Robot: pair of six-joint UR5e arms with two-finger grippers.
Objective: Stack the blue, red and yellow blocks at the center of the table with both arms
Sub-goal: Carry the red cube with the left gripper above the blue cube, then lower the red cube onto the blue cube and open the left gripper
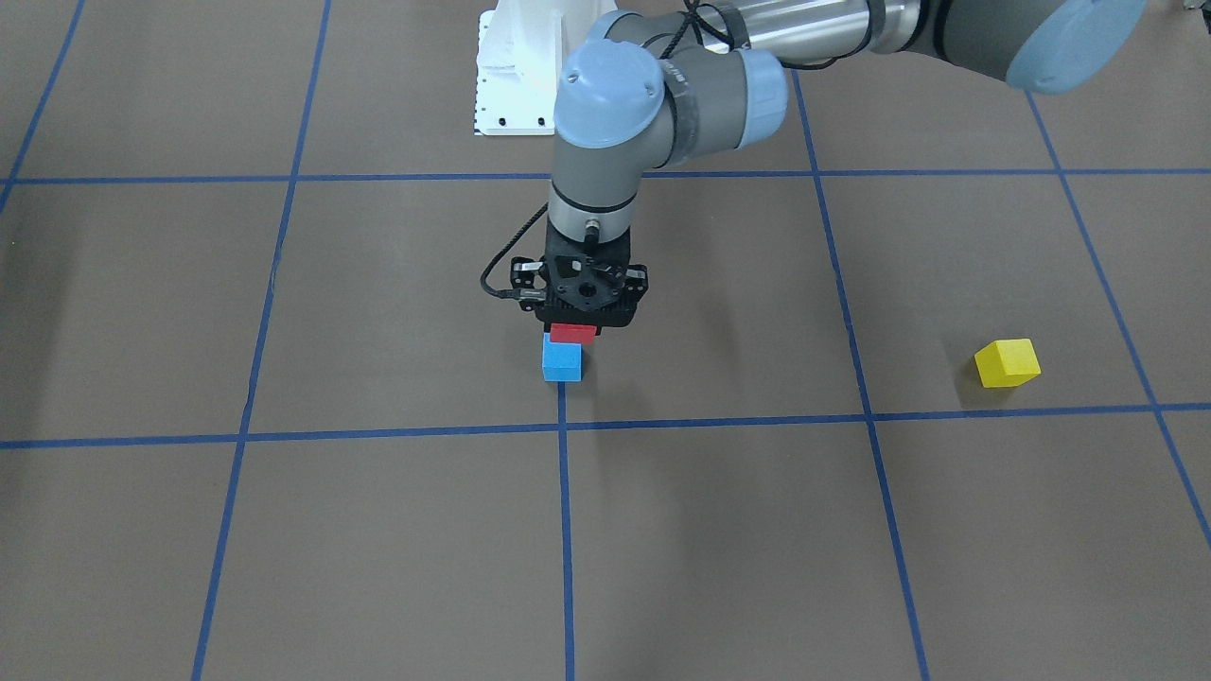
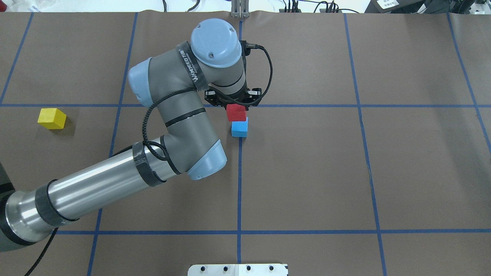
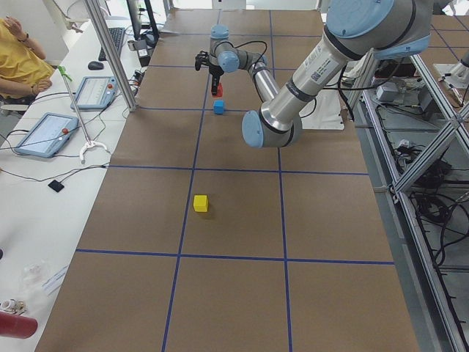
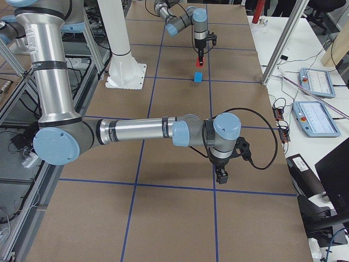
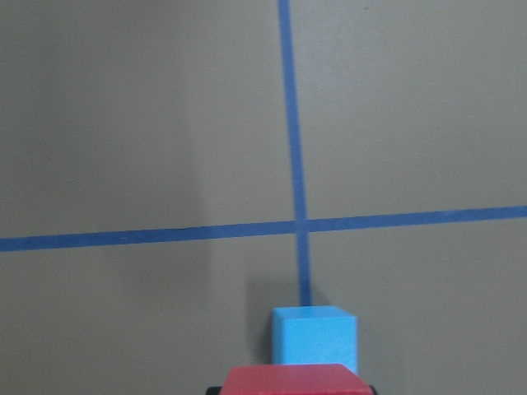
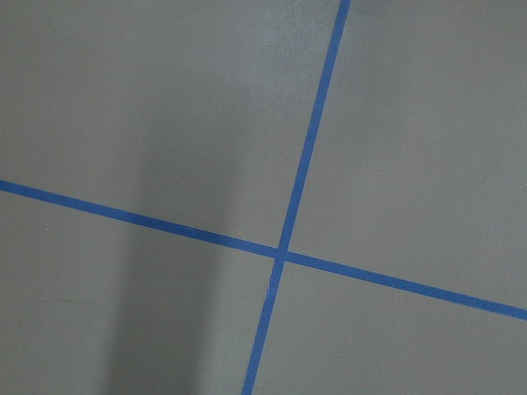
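The red block, now held just above the blue block, will be let go by my left gripper squarely on top of the blue block (image 1: 563, 358) (image 5: 314, 342).
A blue block (image 1: 562, 361) sits on the brown table at its centre, by a crossing of blue tape lines. My left gripper (image 1: 574, 326) is shut on a red block (image 1: 573, 333) and holds it in the air just above the blue block, a little off to one side. The overhead view shows the red block (image 2: 236, 113) and the blue block (image 2: 239, 127). The left wrist view shows the red block (image 5: 288, 380) at the bottom edge, with the blue block (image 5: 315, 336) beyond it. A yellow block (image 2: 52, 118) lies far out on my left side. My right gripper (image 4: 221, 176) shows only in the exterior right view, so I cannot tell its state.
The robot's white base plate (image 2: 238, 269) is at the table's near edge. Blue tape lines (image 6: 280, 251) form a grid on the table. Tablets and cables lie on a side bench (image 3: 45, 132) along one long side of the table, where a person in yellow sits.
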